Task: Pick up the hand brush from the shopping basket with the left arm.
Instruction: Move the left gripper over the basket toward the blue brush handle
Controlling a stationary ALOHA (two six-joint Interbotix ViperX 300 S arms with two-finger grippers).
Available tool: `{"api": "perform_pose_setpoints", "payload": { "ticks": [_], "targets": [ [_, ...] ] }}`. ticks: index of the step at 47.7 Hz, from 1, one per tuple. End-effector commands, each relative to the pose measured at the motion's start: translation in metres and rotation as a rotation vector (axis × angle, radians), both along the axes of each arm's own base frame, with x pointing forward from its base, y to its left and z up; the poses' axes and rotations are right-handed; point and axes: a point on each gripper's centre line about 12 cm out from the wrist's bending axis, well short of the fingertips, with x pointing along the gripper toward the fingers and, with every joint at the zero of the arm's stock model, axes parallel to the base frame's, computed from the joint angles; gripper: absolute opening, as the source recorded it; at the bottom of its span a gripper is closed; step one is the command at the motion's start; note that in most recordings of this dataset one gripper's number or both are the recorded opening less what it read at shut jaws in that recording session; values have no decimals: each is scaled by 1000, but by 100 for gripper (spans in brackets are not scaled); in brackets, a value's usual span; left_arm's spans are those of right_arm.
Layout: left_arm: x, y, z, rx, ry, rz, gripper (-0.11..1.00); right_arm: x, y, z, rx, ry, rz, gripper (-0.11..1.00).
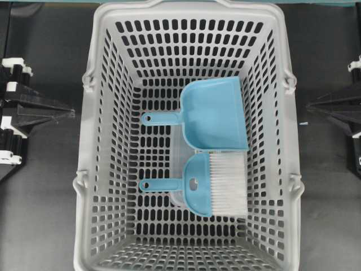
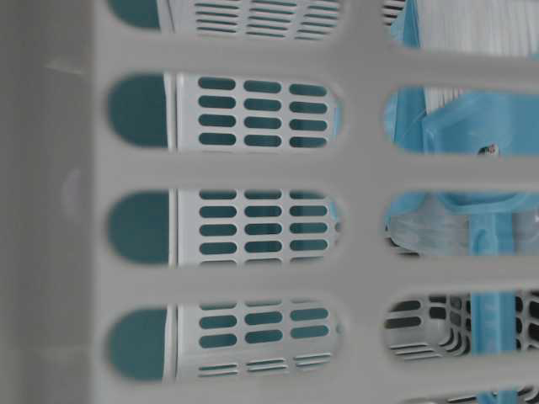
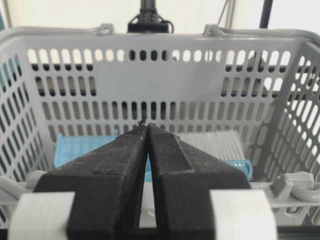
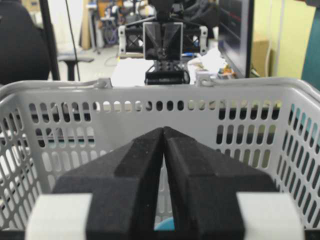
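My left gripper should next move to the middle of the hand brush's thin handle [image 1: 161, 184] and close there, between the brush head and the hole at the handle's end.
The light-grey shopping basket [image 1: 101, 141] fills the middle of the overhead view. The light-blue hand brush [image 1: 197, 183] lies flat on its bottom, thin handle pointing left and white bristles to the right. It also shows in the table-level view [image 2: 459, 118] and, low behind the near wall, in the left wrist view [image 3: 242, 167]. My left gripper [image 1: 70, 113] is shut and empty outside the basket's left wall, its tips [image 3: 146, 125] facing that wall. My right gripper [image 1: 310, 107] is shut and empty outside the right wall, facing it [image 4: 164, 129].
A light-blue dustpan [image 1: 217, 113] lies just behind the brush, its handle also pointing left; it shows in the left wrist view [image 3: 75, 150]. A small clear container [image 1: 179, 161] lies under the brush head. Tall slotted basket walls [image 3: 150, 90] enclose everything.
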Motion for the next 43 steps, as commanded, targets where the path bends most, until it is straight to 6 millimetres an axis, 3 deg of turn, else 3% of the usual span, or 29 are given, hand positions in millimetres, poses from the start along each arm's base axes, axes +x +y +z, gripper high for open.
{"api": "perform_pose_setpoints", "payload": {
  "ticks": [1, 4, 7, 14, 24, 32, 43],
  "targets": [
    [2, -1, 16, 26, -15, -5, 6, 2, -1, 8, 9, -21, -6, 0],
    [4, 0, 27, 18, 12, -1, 1, 1, -1, 9, 23, -26, -7, 6],
    [6, 0, 39, 9, 54, 0, 0, 1, -2, 10, 26, -31, -9, -1],
    [14, 1, 74, 2, 198, 8, 0, 0, -2, 11, 26, -32, -9, -1],
    [51, -4, 113, 8, 489, -2, 0, 0, -2, 9, 27, -28, -8, -1],
    [93, -20, 118, 30, 698, -42, 0, 0, -1, 10, 27, -29, -7, -1],
    [150, -37, 105, 43, 917, -60, 0, 0, -1, 11, 26, -38, -2, -1]
  ]
}}
